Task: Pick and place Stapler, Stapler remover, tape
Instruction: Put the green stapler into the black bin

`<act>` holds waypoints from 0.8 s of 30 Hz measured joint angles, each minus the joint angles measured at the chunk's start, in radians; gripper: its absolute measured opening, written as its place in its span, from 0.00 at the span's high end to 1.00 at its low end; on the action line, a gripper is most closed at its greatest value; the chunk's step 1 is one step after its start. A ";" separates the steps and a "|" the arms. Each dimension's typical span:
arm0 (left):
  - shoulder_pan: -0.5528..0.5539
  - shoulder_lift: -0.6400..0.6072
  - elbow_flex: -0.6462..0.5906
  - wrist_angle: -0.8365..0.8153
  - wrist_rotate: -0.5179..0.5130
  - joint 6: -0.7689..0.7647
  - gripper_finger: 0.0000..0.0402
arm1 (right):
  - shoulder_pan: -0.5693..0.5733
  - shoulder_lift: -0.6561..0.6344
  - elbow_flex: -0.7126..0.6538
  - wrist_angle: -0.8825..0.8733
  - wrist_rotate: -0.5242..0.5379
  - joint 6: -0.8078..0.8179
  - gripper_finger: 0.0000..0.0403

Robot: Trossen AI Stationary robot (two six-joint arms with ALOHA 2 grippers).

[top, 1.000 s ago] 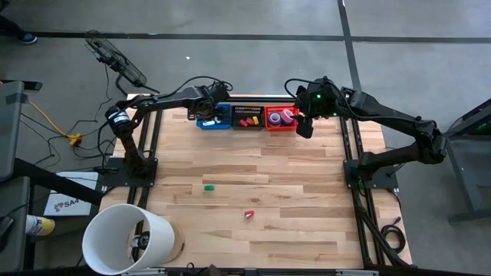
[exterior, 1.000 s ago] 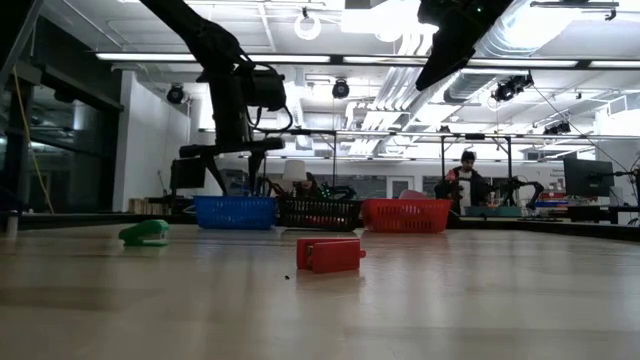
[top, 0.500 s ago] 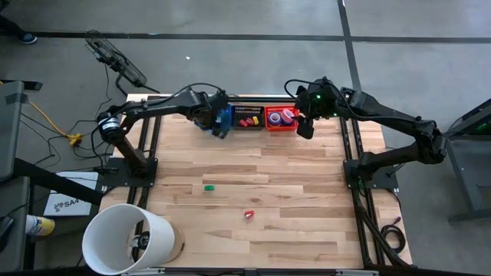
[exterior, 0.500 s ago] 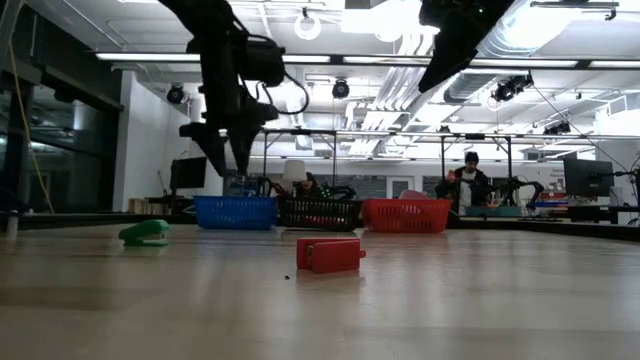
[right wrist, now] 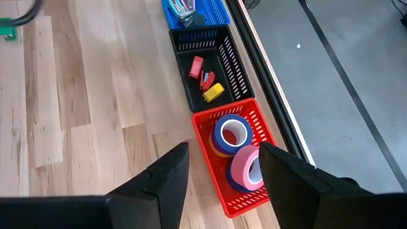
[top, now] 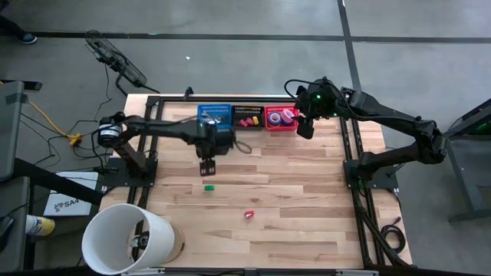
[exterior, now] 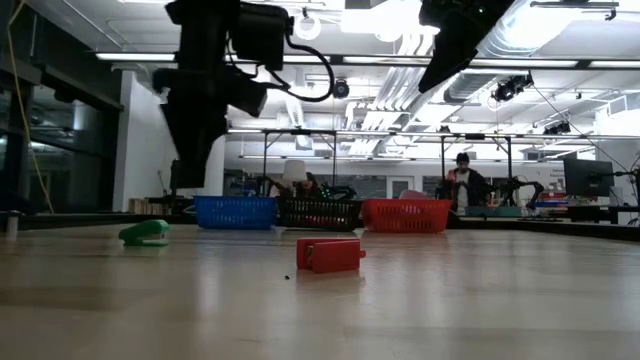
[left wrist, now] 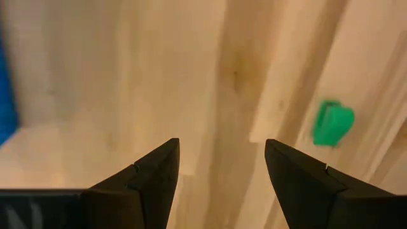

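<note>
My left gripper will close across the middle of the green stapler (top: 209, 188) (left wrist: 332, 123). One finger will be on each side of it.
A small green stapler (top: 208, 185) lies flat on the wooden table, left of centre; the low view shows it (exterior: 145, 232) too. My left gripper (top: 207, 164) hangs open just beyond it, toward the far edge. The green stapler (left wrist: 332, 123) sits ahead of the fingers (left wrist: 221, 143), off to one side. A small red boxy tool (top: 248, 215) lies nearer the near edge. Blue (right wrist: 230, 133) and pink (right wrist: 245, 166) tape rolls rest in the red basket (top: 281, 118), on yellow and purple ones. My right gripper (right wrist: 222, 149) hovers open beside that basket (top: 304, 126).
Three baskets line the far edge: blue (top: 214, 115), black (top: 247, 116) holding small red and yellow tools, and red. A big white cylinder (top: 126, 238) stands at the near left corner. People work in the room beyond the table (exterior: 462, 180).
My left gripper has swung away from the blue basket at the far edge toward the near edge, out over the table, and now hangs close to the green stapler. Nothing on the table has moved.
</note>
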 joint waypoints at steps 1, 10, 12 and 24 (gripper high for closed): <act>-0.019 0.000 -0.012 0.003 0.000 -0.002 0.44 | 0.000 0.000 0.000 0.000 0.000 0.000 0.55; -0.190 0.000 -0.113 0.087 0.001 -0.035 0.44 | 0.000 0.000 0.000 -0.001 -0.003 0.000 0.55; -0.223 0.000 -0.127 0.125 -0.002 -0.030 0.44 | 0.000 0.000 0.000 0.000 -0.004 0.000 0.55; -0.343 0.001 -0.181 0.278 0.000 -0.052 0.44 | 0.000 0.000 0.000 0.000 -0.013 0.000 0.55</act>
